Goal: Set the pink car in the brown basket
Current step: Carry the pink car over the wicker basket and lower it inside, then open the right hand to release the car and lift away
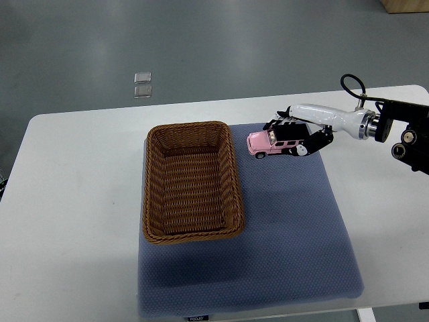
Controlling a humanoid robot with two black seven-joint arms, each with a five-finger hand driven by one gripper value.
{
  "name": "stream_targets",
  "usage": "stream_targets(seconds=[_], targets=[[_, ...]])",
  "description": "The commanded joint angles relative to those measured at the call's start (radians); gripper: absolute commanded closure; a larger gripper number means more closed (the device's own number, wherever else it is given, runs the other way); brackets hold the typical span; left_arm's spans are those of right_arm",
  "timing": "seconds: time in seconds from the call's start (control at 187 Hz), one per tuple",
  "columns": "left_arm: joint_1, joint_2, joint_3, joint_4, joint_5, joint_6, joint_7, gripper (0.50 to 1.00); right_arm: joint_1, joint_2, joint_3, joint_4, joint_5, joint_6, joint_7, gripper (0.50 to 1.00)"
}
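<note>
My right gripper needs to release the pink car in the middle of the brown basket's bottom [188, 178].
A pink toy car [266, 143] with a dark roof sits at the far edge of the blue mat [288, 221], just right of the brown wicker basket [231, 168]. The basket is empty. My right hand [289, 136] comes in from the right edge and its black and white fingers [303, 148] wrap around the rear of the car. The car looks level, at or just above the mat; I cannot tell whether it is lifted. The left arm does not show.
The mat lies on a white table [74, 201]. Two small clear square items [142, 85] lie on the grey floor beyond the table's far edge. The right arm's black joint [410, 141] hangs over the table's right side.
</note>
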Motion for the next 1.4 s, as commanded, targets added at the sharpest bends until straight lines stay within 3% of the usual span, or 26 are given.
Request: stream_targets(seconds=[0.0, 0.3, 0.599, 0.803, 0.91, 0.942, 0.947, 0.953, 0.958, 0.963, 0.969, 0.985, 0.99, 1.022, 1.397], targets=[[0.0, 0.0, 0.0, 0.0, 0.0, 0.0, 0.0, 0.5, 0.063, 0.066, -0.006, -0.005, 0.0, 0.024, -0.003, 1.0], [0.0, 0.0, 0.001, 0.0, 0.0, 0.0, 0.0, 0.5, 0.161, 0.324, -0.124, -0.142, 0.0, 0.032, -0.017, 1.0], [0.0, 0.0, 0.001, 0.0, 0.0, 0.0, 0.0, 0.5, 0.132, 0.463, -0.158, -0.318, 0.0, 0.018, -0.018, 1.0], [0.0, 0.0, 0.0, 0.0, 0.0, 0.0, 0.0, 0.5, 0.106, 0.488, -0.157, -0.329, 0.0, 0.017, -0.02, 1.0], [0.0, 0.0, 0.0, 0.0, 0.0, 0.0, 0.0, 0.5, 0.101, 0.488, -0.158, -0.329, 0.005, 0.018, -0.032, 0.897], [0.0, 0.0, 0.0, 0.0, 0.0, 0.0, 0.0, 0.5, 0.101, 0.488, -0.157, -0.329, 0.006, 0.017, -0.032, 0.824], [0.0, 0.0, 0.0, 0.0, 0.0, 0.0, 0.0, 0.5, 0.101, 0.488, -0.157, -0.329, 0.008, 0.017, -0.032, 0.787], [0.0, 0.0, 0.0, 0.0, 0.0, 0.0, 0.0, 0.5, 0.101, 0.488, -0.157, -0.329, 0.008, 0.017, -0.032, 0.787], [0.0, 0.0, 0.0, 0.0, 0.0, 0.0, 0.0, 0.5, 0.101, 0.488, -0.155, -0.329, 0.009, 0.017, -0.031, 0.749], [0.0, 0.0, 0.0, 0.0, 0.0, 0.0, 0.0, 0.5, 0.101, 0.488, -0.155, -0.329, 0.009, 0.017, -0.031, 0.748], [0.0, 0.0, 0.0, 0.0, 0.0, 0.0, 0.0, 0.5, 0.101, 0.488, -0.154, -0.329, 0.011, 0.017, -0.031, 0.712], [0.0, 0.0, 0.0, 0.0, 0.0, 0.0, 0.0, 0.5, 0.1, 0.488, -0.151, -0.329, 0.014, 0.015, -0.031, 0.677], [0.0, 0.0, 0.0, 0.0, 0.0, 0.0, 0.0, 0.5, 0.1, 0.488, -0.149, -0.329, 0.016, 0.015, -0.031, 0.642], [0.0, 0.0, 0.0, 0.0, 0.0, 0.0, 0.0, 0.5, 0.098, 0.488, -0.144, -0.329, 0.023, 0.015, -0.031, 0.591], [0.0, 0.0, 0.0, 0.0, 0.0, 0.0, 0.0, 0.5, 0.1, 0.468, -0.103, -0.335, 0.178, 0.026, -0.035, 0.583]])
